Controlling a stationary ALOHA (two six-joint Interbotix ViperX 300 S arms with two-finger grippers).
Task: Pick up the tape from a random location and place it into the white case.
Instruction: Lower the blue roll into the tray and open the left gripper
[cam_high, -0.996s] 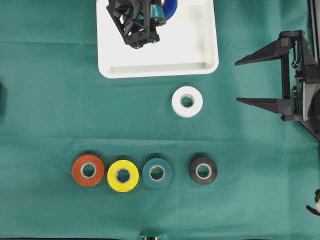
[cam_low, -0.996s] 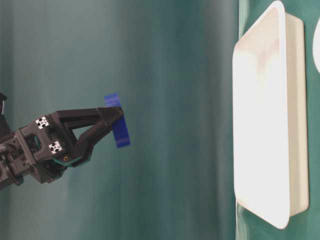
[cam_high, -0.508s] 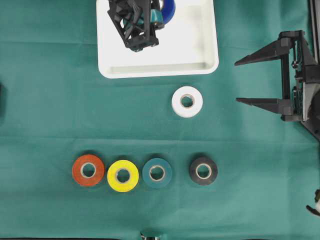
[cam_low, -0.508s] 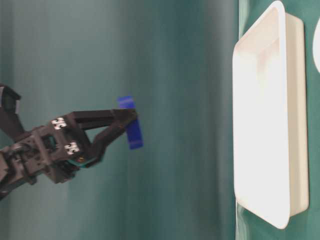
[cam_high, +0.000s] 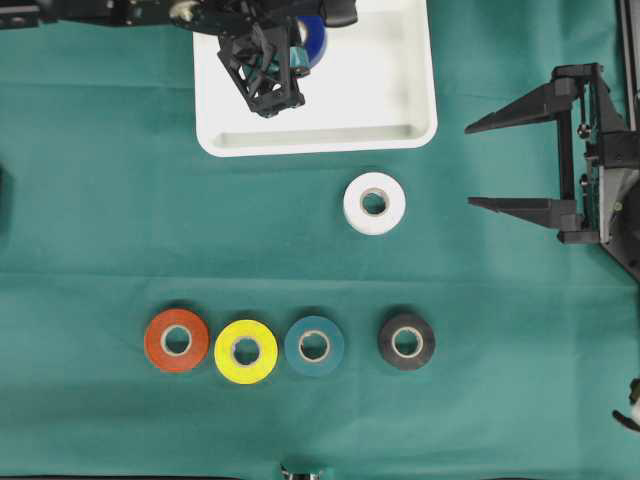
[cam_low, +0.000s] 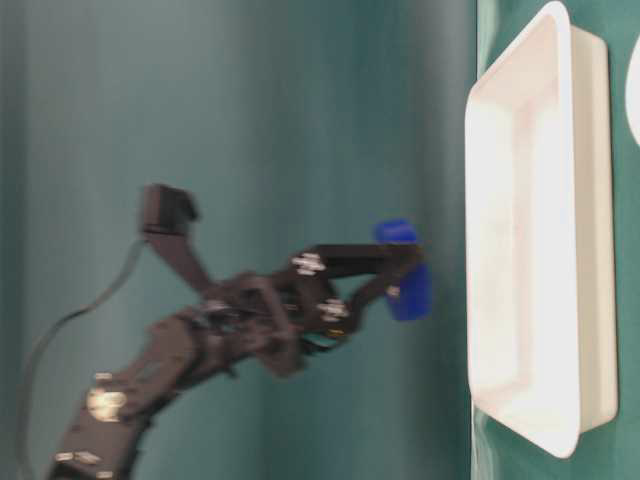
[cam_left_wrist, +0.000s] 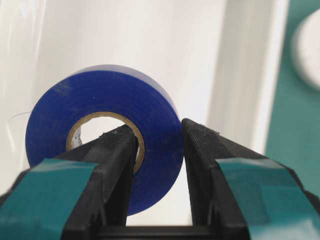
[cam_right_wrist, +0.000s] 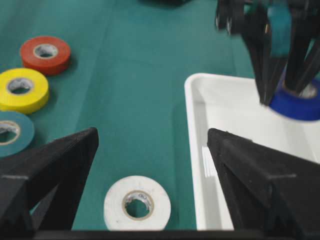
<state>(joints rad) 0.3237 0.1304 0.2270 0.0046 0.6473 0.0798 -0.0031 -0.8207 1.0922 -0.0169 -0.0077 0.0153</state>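
The robot's left gripper will let go of the blue tape on the middle of the white case's bottom (cam_high: 303, 69).
A blue tape roll (cam_left_wrist: 100, 100) lies flat between my left gripper's (cam_left_wrist: 159, 137) fingers, one finger through its core and the other against its outer face. That left gripper (cam_high: 303, 45) is shut on the roll and hangs over the far left part of the white case (cam_high: 380, 100). From table level the blue tape (cam_low: 405, 285) is still above the case's rim. My right gripper (cam_high: 470, 166) stands open at the right, off the case, with nothing between its fingers.
A white tape roll (cam_high: 374, 203) lies just below the case, in front of the right gripper (cam_right_wrist: 152, 137). Near the front lie red (cam_high: 177, 340), yellow (cam_high: 246, 351), teal (cam_high: 314, 346) and black (cam_high: 407, 342) rolls in a row.
My left arm has come down towards the white case with the blue tape still in its grip. The right arm has stayed where it was.
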